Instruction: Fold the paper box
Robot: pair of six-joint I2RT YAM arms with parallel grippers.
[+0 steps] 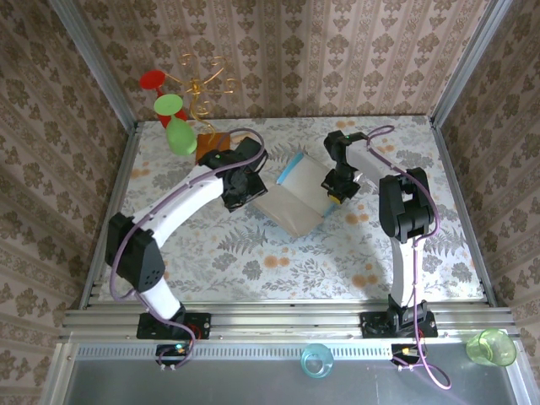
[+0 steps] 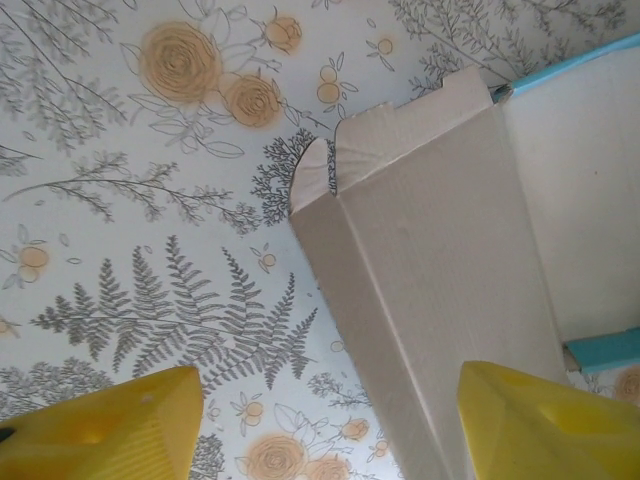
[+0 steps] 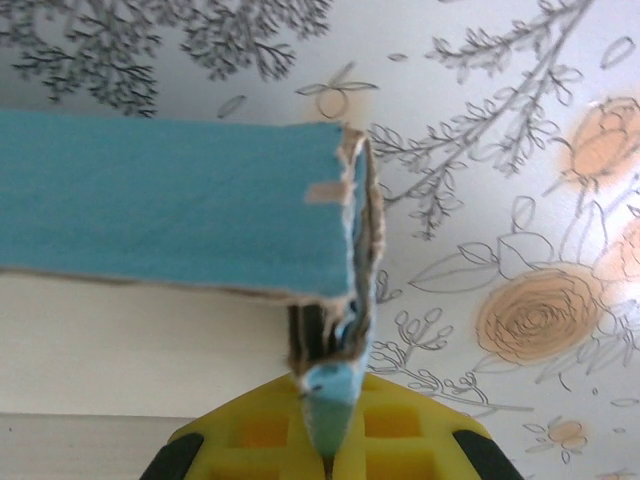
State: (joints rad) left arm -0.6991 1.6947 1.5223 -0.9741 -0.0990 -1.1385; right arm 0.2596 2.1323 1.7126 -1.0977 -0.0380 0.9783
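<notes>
The robot's right gripper will let go of the paper box's blue edge, leaving the box beside the printed fern near the orange flowers (image 1: pixel 272 226).
The paper box (image 1: pixel 291 201) lies partly folded in the middle of the flowered table, white inside and light blue outside. In the left wrist view its white side wall (image 2: pixel 440 300) with a notched flap runs up between my fingers, close to the right finger (image 2: pixel 540 425) and well away from the left one. My left gripper (image 1: pixel 240 191) (image 2: pixel 325 430) stands open at the box's left edge. At the right edge, my right gripper (image 1: pixel 336 191) (image 3: pixel 335 405) is shut on a thin blue edge of the box (image 3: pixel 170 200), pinching a frayed corner.
A wire ornament with red and green goblets beside it stands on an orange-brown wooden block (image 1: pixel 211 143) at the back left, close behind the left arm. A blue cup (image 1: pixel 316 361) and a green cup (image 1: pixel 492 348) sit below the near rail. Patterned walls enclose the table.
</notes>
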